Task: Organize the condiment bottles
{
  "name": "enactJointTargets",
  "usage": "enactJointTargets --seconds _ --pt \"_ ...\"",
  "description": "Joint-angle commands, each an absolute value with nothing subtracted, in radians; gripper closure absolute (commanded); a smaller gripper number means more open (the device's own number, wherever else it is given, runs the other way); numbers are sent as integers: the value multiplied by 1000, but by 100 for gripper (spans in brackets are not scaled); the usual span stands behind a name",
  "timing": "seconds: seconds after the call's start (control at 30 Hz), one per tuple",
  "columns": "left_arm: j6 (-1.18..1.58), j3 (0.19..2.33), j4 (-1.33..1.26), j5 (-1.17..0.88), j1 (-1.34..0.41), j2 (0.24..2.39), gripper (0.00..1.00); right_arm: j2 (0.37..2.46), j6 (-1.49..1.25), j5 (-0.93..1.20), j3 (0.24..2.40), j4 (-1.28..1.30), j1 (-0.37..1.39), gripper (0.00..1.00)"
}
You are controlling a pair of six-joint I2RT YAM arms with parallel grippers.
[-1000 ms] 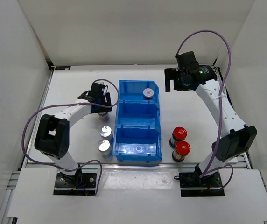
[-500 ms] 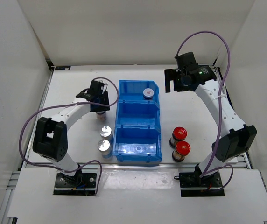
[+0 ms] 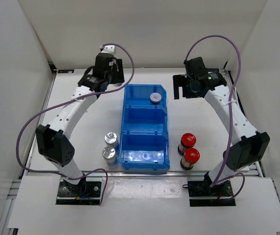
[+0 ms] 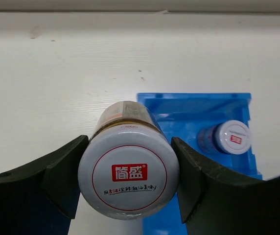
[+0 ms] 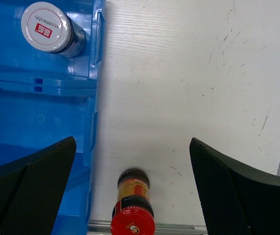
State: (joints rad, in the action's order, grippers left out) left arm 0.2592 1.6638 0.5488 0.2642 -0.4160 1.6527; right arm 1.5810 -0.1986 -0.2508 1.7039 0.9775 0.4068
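The robot's left gripper will release its jar in the blue bin's far compartment (image 3: 138, 97) (image 4: 185, 129), next to the grey-white-capped jar that stands there.
My left gripper (image 4: 128, 177) is shut on a jar with a grey-white cap bearing a red mark (image 4: 128, 172) and holds it above the table, just left of the blue bin's far compartment (image 4: 189, 110). In the top view this gripper (image 3: 108, 72) is raised near the bin's far left corner and hides the jar. A second grey-white-capped jar (image 3: 155, 98) stands in the far compartment. Two silver-capped jars (image 3: 110, 138) (image 3: 109, 153) stand left of the bin. Two red-capped jars (image 3: 187, 140) (image 3: 190, 156) stand right of it. My right gripper (image 3: 180, 85) is open and empty, high above the table.
The three-compartment blue bin (image 3: 126, 112) lies in the middle of the table; its middle and near compartments hold no jar. In the right wrist view, a red-capped jar (image 5: 132, 219) stands below the gripper (image 5: 132, 141), beside the bin wall (image 5: 93, 73). White walls enclose the table.
My left gripper has lifted the grey-white-capped jar from the table left of the bin and carried it up and towards the far side. The right arm has barely moved.
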Motion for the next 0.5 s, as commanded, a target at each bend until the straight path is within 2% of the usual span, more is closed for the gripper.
enactJointTargets --seconds 0.0,0.47 --pt "244 1719 502 192 -465 1718 89 1531 -195 -275 1706 965 405 0" --pt "255 1948 520 75 -511 2020 89 1522 -167 -330 1698 956 405 0"
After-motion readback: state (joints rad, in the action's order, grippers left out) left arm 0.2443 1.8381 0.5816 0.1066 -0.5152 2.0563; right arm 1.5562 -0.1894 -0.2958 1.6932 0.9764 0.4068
